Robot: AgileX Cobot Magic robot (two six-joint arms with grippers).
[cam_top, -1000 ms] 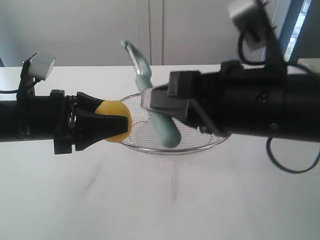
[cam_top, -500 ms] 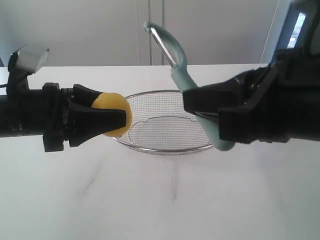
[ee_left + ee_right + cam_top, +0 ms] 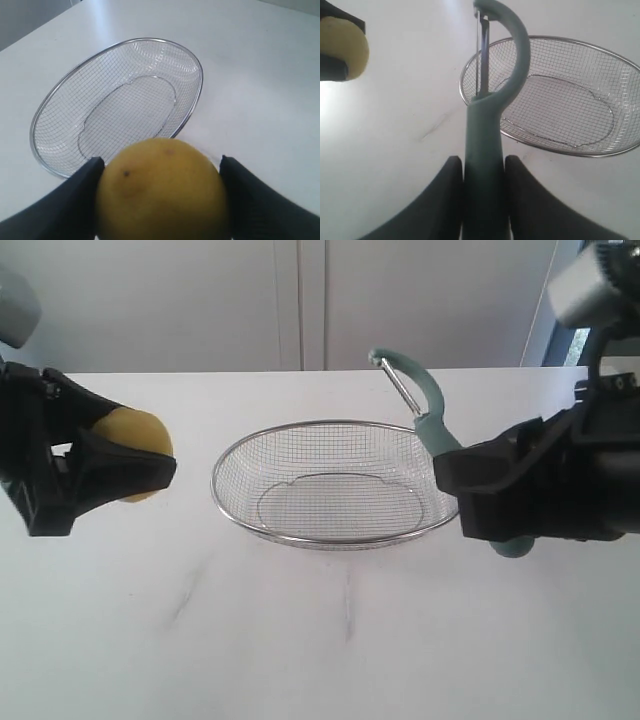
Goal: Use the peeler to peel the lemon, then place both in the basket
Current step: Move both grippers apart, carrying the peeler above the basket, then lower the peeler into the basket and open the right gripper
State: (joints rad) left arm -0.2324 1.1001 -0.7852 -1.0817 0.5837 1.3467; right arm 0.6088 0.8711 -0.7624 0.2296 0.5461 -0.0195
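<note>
I will use my right gripper to set the teal peeler down on the mesh bottom in the middle of the silver basket (image 3: 357, 497) (image 3: 568, 111).
My left gripper (image 3: 150, 468) is shut on the yellow lemon (image 3: 138, 443), held in the air left of the basket (image 3: 335, 536). In the left wrist view the lemon (image 3: 162, 192) fills the space between the two black fingers (image 3: 252, 200), with the basket's rim (image 3: 45, 105) beyond it. My right gripper (image 3: 455, 480) is shut on the handle of the teal peeler (image 3: 430, 420), which tilts up over the basket's right rim. The right wrist view shows the peeler (image 3: 487, 130) gripped between both fingers (image 3: 442, 200), its looped head and metal blade pointing up.
The silver wire-mesh basket (image 3: 620, 145) sits alone in the middle of a white table. A faint dark smear marks the tabletop (image 3: 190, 595) in front of the basket. White cabinet doors stand behind the table's far edge.
Both arms have drawn apart from over the basket: the left gripper with the lemon went left, the right gripper with the peeler went right. The basket now shows fully except for its right edge, which is behind the peeler and right gripper.
</note>
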